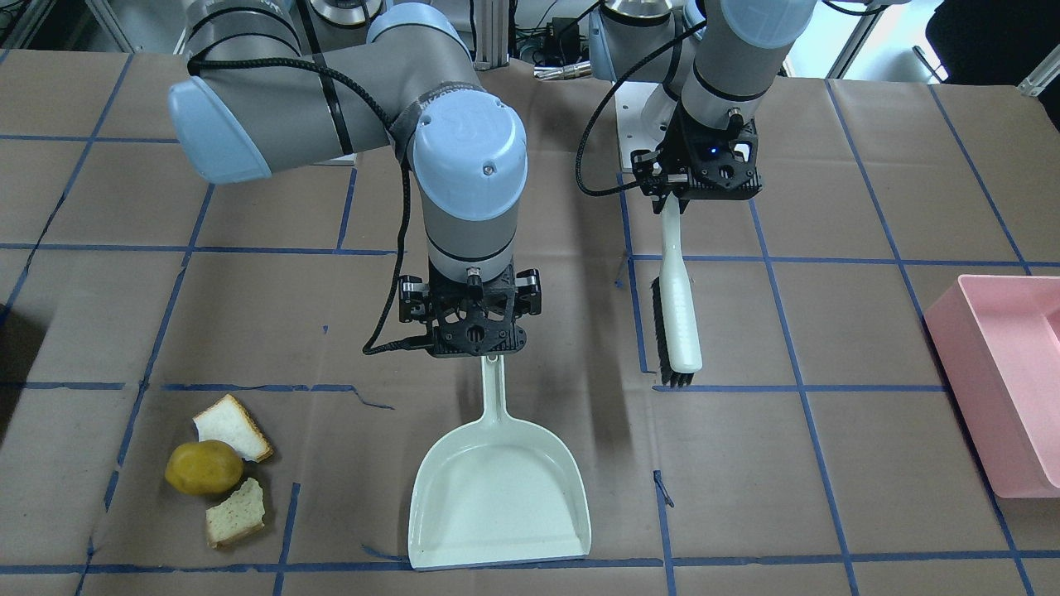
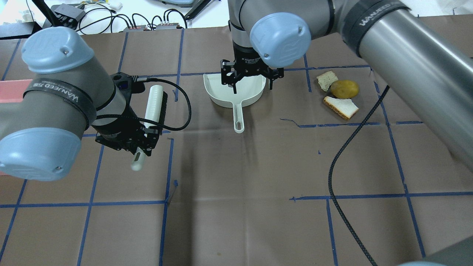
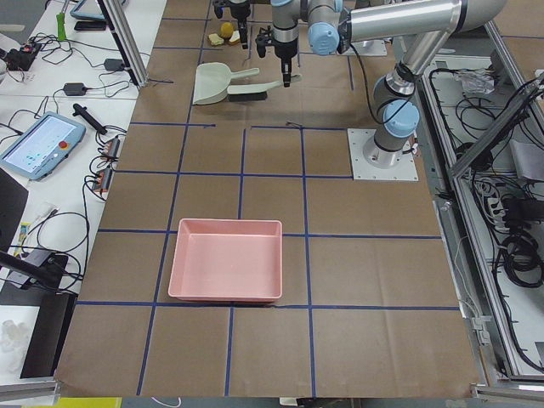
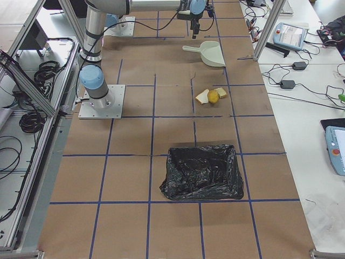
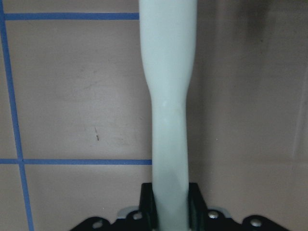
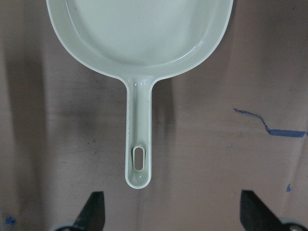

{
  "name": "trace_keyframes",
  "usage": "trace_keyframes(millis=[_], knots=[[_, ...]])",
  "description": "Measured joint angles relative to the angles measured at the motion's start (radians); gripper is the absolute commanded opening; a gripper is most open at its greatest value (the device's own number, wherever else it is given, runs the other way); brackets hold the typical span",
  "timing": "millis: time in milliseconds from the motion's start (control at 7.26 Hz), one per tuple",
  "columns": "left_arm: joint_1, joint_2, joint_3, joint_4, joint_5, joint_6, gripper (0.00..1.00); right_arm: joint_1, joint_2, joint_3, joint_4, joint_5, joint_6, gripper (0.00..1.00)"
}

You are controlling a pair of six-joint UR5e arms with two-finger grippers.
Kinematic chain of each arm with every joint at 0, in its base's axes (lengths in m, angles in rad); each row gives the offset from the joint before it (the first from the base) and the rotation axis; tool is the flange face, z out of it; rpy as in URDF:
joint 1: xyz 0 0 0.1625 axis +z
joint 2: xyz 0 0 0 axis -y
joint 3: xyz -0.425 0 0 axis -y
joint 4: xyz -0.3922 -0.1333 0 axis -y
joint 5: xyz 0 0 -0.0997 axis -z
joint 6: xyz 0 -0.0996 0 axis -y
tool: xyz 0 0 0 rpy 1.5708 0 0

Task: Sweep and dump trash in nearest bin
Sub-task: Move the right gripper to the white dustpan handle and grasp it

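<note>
The robot's right gripper needs to next move past the hole in the handle's end and close on the middle of the handle (image 1: 493,383) (image 6: 139,115) of the white dustpan.
The trash sits together on the brown paper: two bread pieces (image 1: 234,428) (image 1: 236,513) with a round yellow-brown lump (image 1: 203,468) between them. A white dustpan (image 1: 497,488) lies flat a short way from them. My right gripper (image 6: 173,211) hovers over the end of the dustpan handle (image 6: 139,149), open, fingers wide on either side and clear of it. My left gripper (image 1: 672,197) is shut on the handle of a white brush (image 1: 679,306) with black bristles. In the overhead view the brush (image 2: 153,105) points away from the robot.
A pink bin (image 1: 1002,381) stands at the table's end on the robot's left. A bin lined with a black bag (image 4: 202,172) stands at the opposite end, beyond the trash (image 4: 211,96). Blue tape lines grid the paper. A black cable (image 2: 347,155) hangs from the right arm.
</note>
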Motion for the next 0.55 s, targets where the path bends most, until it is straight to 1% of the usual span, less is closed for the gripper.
trace_keyframes(millis=[413,551], knots=[[0.000,0.000,-0.001,0.000,0.000,0.000,0.10,0.006,0.080,0.003,-0.094,0.000,0.014,1.00],[0.000,0.000,-0.002,0.000,0.000,0.000,0.11,0.006,0.103,0.005,-0.107,0.001,0.032,1.00]])
